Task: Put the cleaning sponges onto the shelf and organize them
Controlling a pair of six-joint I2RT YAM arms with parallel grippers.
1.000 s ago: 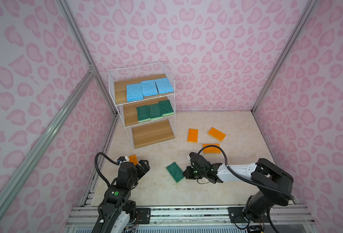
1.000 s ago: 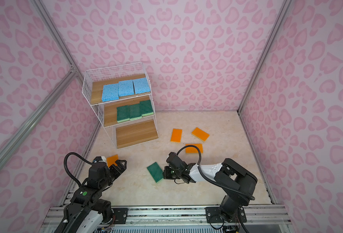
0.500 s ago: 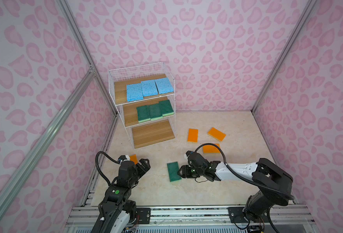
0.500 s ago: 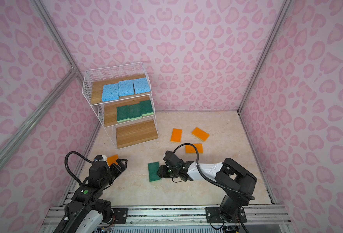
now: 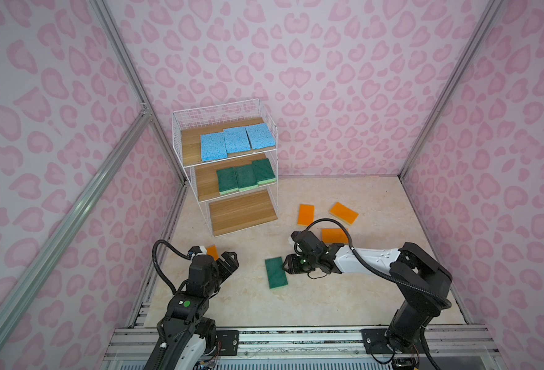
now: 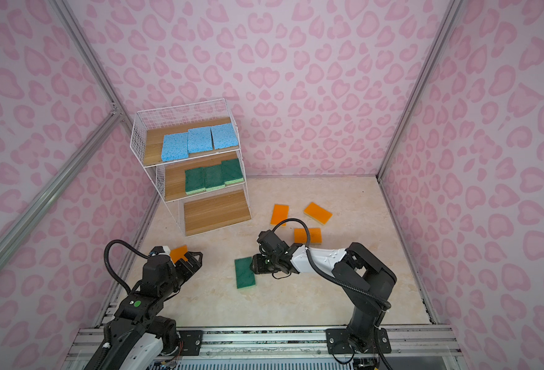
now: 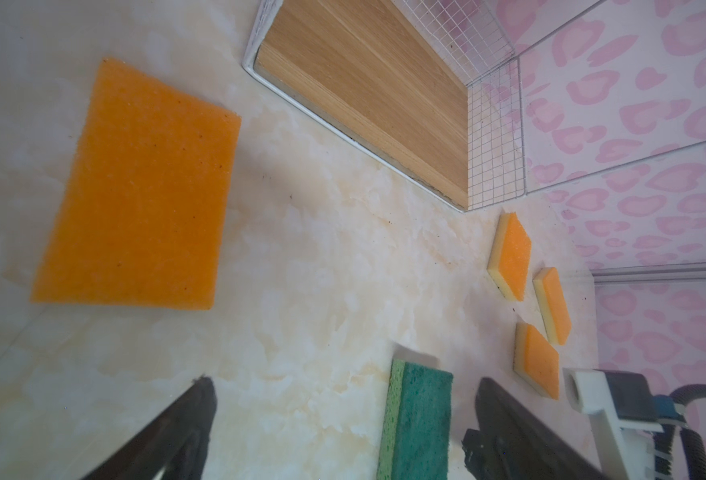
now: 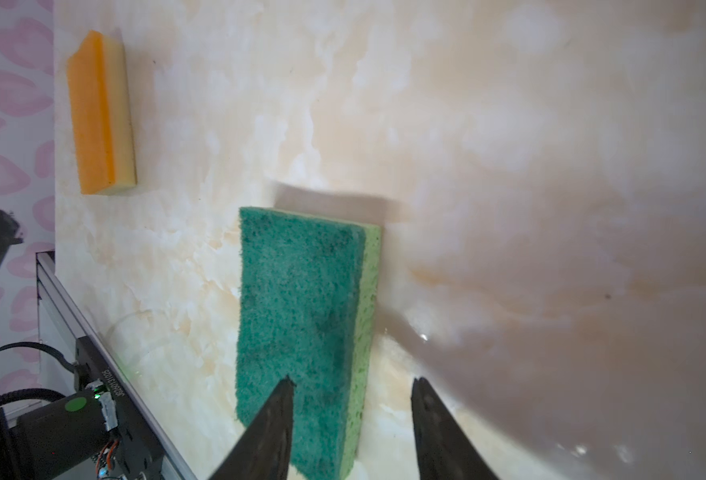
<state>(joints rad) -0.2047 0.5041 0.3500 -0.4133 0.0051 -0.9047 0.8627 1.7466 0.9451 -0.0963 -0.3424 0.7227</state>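
My left gripper is going to close on the near short end [image 5: 278, 285] of the dark green sponge, the end that is farther from the shelf.
A dark green sponge [image 5: 276, 273] [image 6: 244, 273] with a pale green base lies flat on the floor. My right gripper [image 5: 286, 263] [image 8: 353, 380] is open at the sponge's [image 8: 301, 311] right long edge, one finger over it and the other over bare floor. My left gripper [image 5: 227, 261] [image 7: 345, 380] is wide open and holds nothing. It stands beside an orange sponge [image 5: 212, 251] [image 7: 143, 191]. Three more orange sponges [image 5: 306, 214] [image 5: 343, 212] [image 5: 333, 235] lie behind the right arm. The shelf [image 5: 193, 141] [image 7: 364, 95] carries three blue sponges [image 5: 235, 141] on top and three green ones [image 5: 245, 176] in the middle. Its bottom board is bare.
Pink patterned walls close in the floor on three sides. The shelf stands in the back left corner. A metal rail [image 5: 296, 336] with both arm bases runs along the front edge. The right arm's white forearm [image 5: 370, 261] lies low over the floor.
My right gripper moved left to the green sponge and opened from nearly shut. The sponge turned from a diagonal to lengthwise. The left arm has not moved.
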